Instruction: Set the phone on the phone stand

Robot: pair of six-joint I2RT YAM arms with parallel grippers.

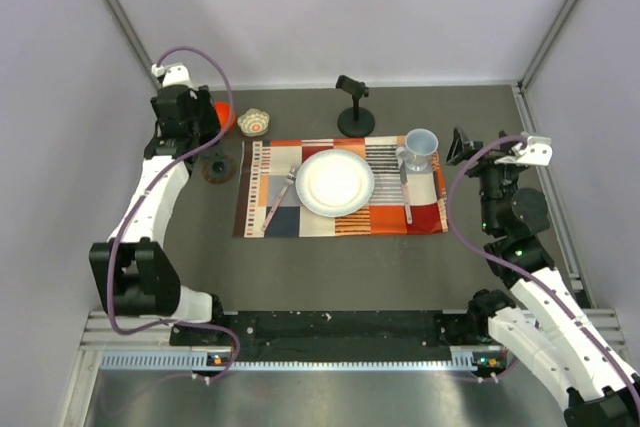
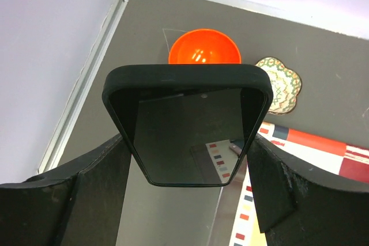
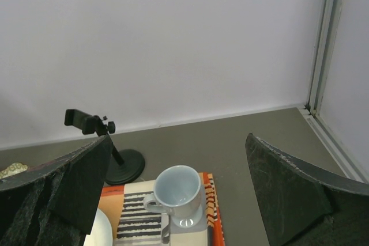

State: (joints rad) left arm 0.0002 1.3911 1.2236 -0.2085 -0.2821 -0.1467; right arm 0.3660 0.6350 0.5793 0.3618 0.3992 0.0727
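Note:
The robot's left gripper should release the black phone on the phone stand (image 1: pixel 214 131), just in front of the orange bowl.
In the left wrist view the black phone (image 2: pixel 184 131) stands steeply tilted between my left gripper's (image 2: pixel 187 142) fingers (image 2: pixel 104 188), screen towards the camera. Both fingers lie against its long sides. Just below its lower end shows the grey table top; I cannot tell whether the phone touches its stand. From above, the left gripper (image 1: pixel 207 142) hangs over the stand's brown disc base (image 1: pixel 218 169) and hides the phone. My right gripper (image 1: pixel 462 147) is open and empty right of the mug; its jaws stand wide apart in the right wrist view (image 3: pixel 177 142).
An orange bowl (image 1: pixel 224 115) and a patterned flower-shaped dish (image 1: pixel 254 123) sit behind the stand. A striped placemat (image 1: pixel 290 219) holds a white plate (image 1: pixel 335 182), fork (image 1: pixel 278 197), knife (image 1: pixel 406 192) and pale blue mug (image 1: pixel 419 147). A black clamp post (image 1: pixel 354 107) stands behind it.

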